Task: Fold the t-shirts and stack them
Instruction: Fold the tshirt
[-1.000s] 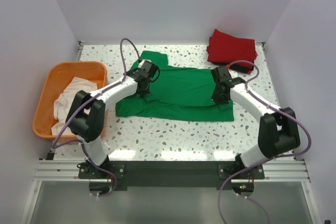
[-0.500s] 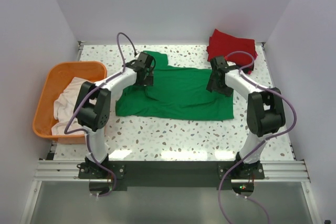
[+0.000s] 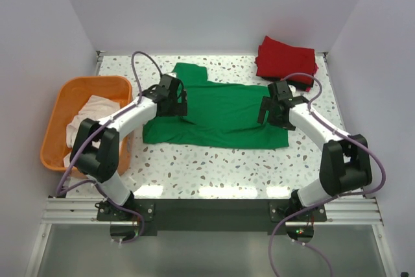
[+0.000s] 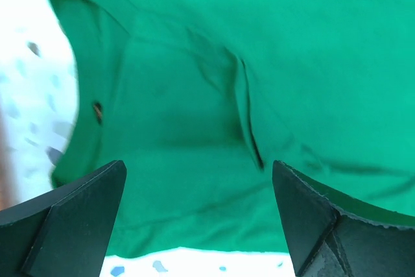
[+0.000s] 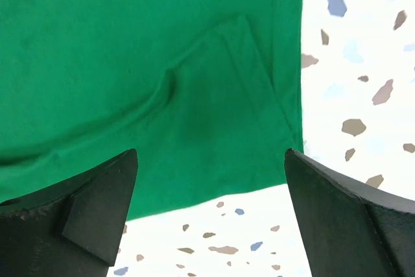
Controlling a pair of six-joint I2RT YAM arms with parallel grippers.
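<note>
The robot's left gripper should next go to the green t-shirt and grab its back sleeve at the corner (image 3: 177, 66) nearest the orange basket.
A bright green t-shirt (image 3: 217, 113) lies partly folded in the middle of the table, one sleeve sticking out toward the back. My left gripper (image 3: 180, 103) hovers open over its left edge, holding nothing. In the left wrist view the green cloth (image 4: 214, 95) fills the space beyond the gripper (image 4: 198, 218). My right gripper (image 3: 267, 111) is open above the shirt's right edge. The right wrist view shows the green corner (image 5: 162, 63) ahead of the gripper (image 5: 211, 205). A folded red t-shirt (image 3: 286, 58) sits at the back right. An off-white t-shirt (image 3: 87, 124) lies crumpled in the basket.
An orange plastic basket (image 3: 58, 102) stands at the table's left edge. White walls close off the left, back and right. A small dark item (image 3: 299, 84) lies just in front of the red shirt. Speckled tabletop (image 3: 214, 167) shows between the green shirt and the arm bases.
Both grippers have gone from shut to open and let go of the green shirt. Both arms have shifted slightly outward, the left one to the left and the right one to the right.
</note>
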